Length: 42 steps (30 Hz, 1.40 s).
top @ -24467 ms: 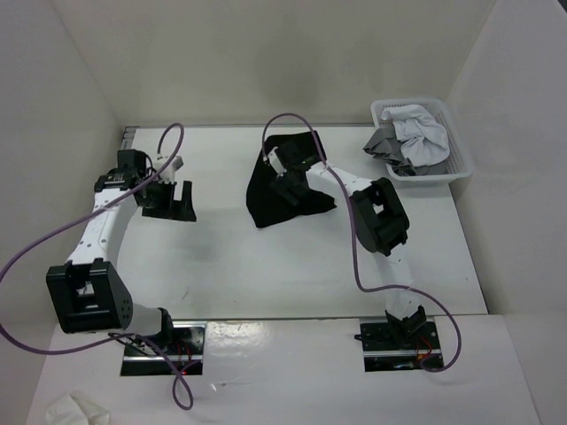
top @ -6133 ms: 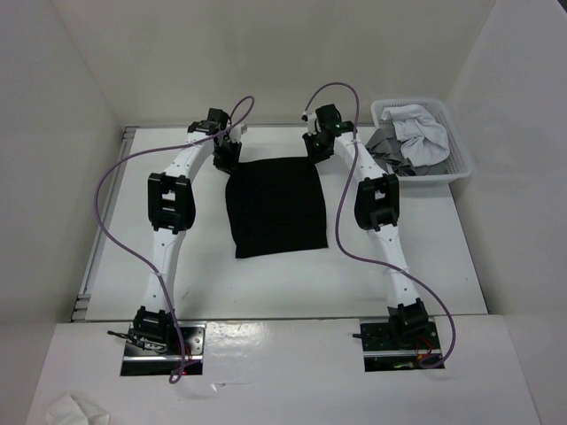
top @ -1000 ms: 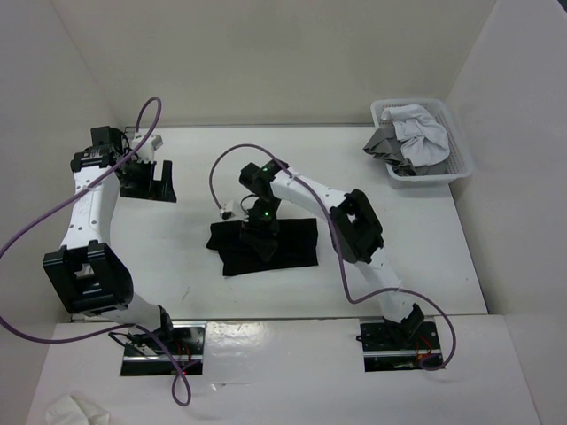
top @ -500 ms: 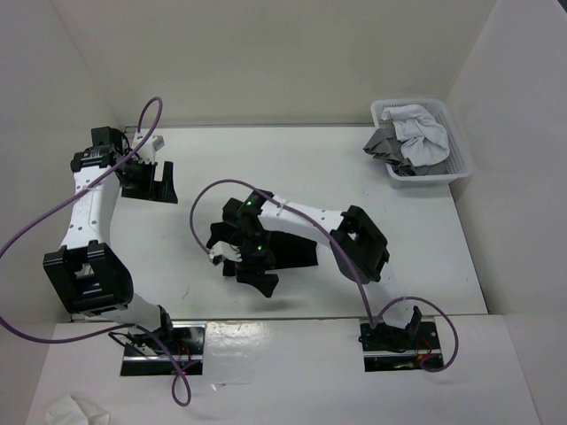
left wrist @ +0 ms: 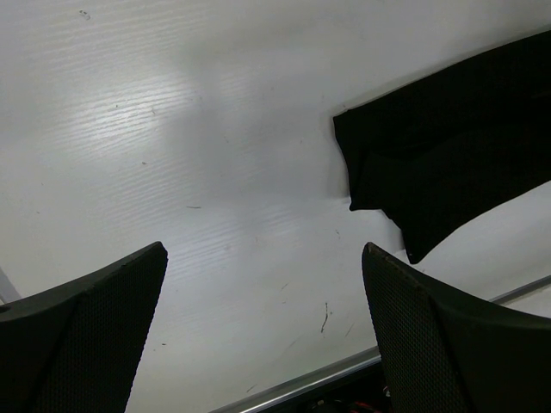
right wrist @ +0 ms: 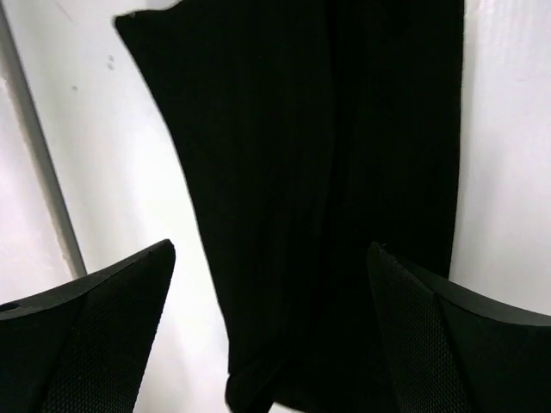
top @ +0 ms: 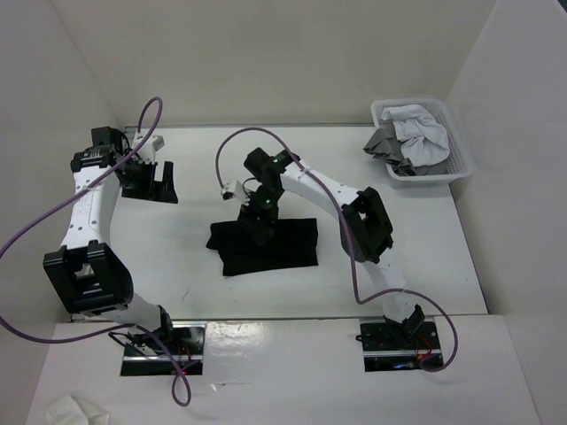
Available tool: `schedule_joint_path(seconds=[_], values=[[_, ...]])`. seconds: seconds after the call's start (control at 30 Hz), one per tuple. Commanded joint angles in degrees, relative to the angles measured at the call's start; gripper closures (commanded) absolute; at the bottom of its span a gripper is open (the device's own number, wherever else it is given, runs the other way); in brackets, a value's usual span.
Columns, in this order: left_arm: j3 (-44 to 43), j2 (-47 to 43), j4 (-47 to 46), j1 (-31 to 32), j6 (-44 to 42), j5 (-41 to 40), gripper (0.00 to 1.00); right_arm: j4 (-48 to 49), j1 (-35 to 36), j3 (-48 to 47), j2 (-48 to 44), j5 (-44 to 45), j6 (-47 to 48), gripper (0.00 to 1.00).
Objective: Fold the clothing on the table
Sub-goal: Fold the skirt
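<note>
The middle of the far long edge (top: pixel 269 220) (right wrist: pixel 455 189) of the black clothing is the next place my right gripper should go to and close on.
The black clothing (top: pixel 275 248) lies on the white table (top: pixel 425 257) as a folded flat band, a little left of the middle. My right gripper (top: pixel 258 227) hangs over its far-left part, pointing down, open with nothing between its fingers. In the right wrist view the clothing (right wrist: pixel 318 189) fills the middle below the right gripper (right wrist: pixel 271 340). My left gripper (top: pixel 151 182) is open over bare table at the far left, well apart from the clothing. The left wrist view shows the left gripper (left wrist: pixel 265 344) and the left end of the clothing (left wrist: pixel 448 163) at upper right.
A white basket (top: pixel 461 159) with a white garment (top: pixel 418 126) and a grey garment (top: pixel 386 142) stands at the back right corner. White walls close in the table on three sides. The table's metal edge strip (left wrist: pixel 344 377) runs along the near side.
Half a second ago the right gripper reached past the clothing's near-left edge; now it has swung back over the far-left part. The clothing and the left arm have not moved.
</note>
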<state>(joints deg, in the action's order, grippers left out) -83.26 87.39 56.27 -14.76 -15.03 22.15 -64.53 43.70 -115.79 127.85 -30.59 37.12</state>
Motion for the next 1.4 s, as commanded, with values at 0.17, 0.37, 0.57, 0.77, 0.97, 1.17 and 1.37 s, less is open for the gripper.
schedule_joint_path(seconds=[0.17, 0.37, 0.57, 0.77, 0.97, 1.17, 1.37], values=[[0.03, -1.35, 0.51, 0.00, -1.23, -0.09, 0.00, 0.81, 0.95, -1.11, 5.21, -0.44, -1.26, 0.08], [0.03, -1.88, -0.02, 0.00, -1.23, -0.09, 0.00, 0.28, 0.42, -1.11, 5.74, -1.67, -0.21, 0.15], [0.56, -1.88, -0.02, 0.00, -1.23, -0.09, 0.00, -0.86, 0.42, -1.11, 6.88, -2.28, 0.49, 0.15], [0.56, -1.88, -0.02, 0.00, -1.23, -0.09, 0.00, -1.39, 0.42, -1.11, 7.41, -2.90, 1.02, 0.14], [1.09, -1.88, -0.02, 0.00, -1.23, 0.44, 0.00, -2.96, 0.42, -0.58, 8.03, -4.74, 2.08, 0.11], [1.09, -1.88, -0.02, 0.00, -1.76, 0.44, 0.00, -4.99, 0.42, -0.58, 9.08, -6.58, 4.70, 0.11], [1.09, -1.35, 0.51, 0.00, -1.76, 0.44, 0.00, -9.56, 2.26, 0.12, 9.09, -8.00, 8.92, 0.10]])
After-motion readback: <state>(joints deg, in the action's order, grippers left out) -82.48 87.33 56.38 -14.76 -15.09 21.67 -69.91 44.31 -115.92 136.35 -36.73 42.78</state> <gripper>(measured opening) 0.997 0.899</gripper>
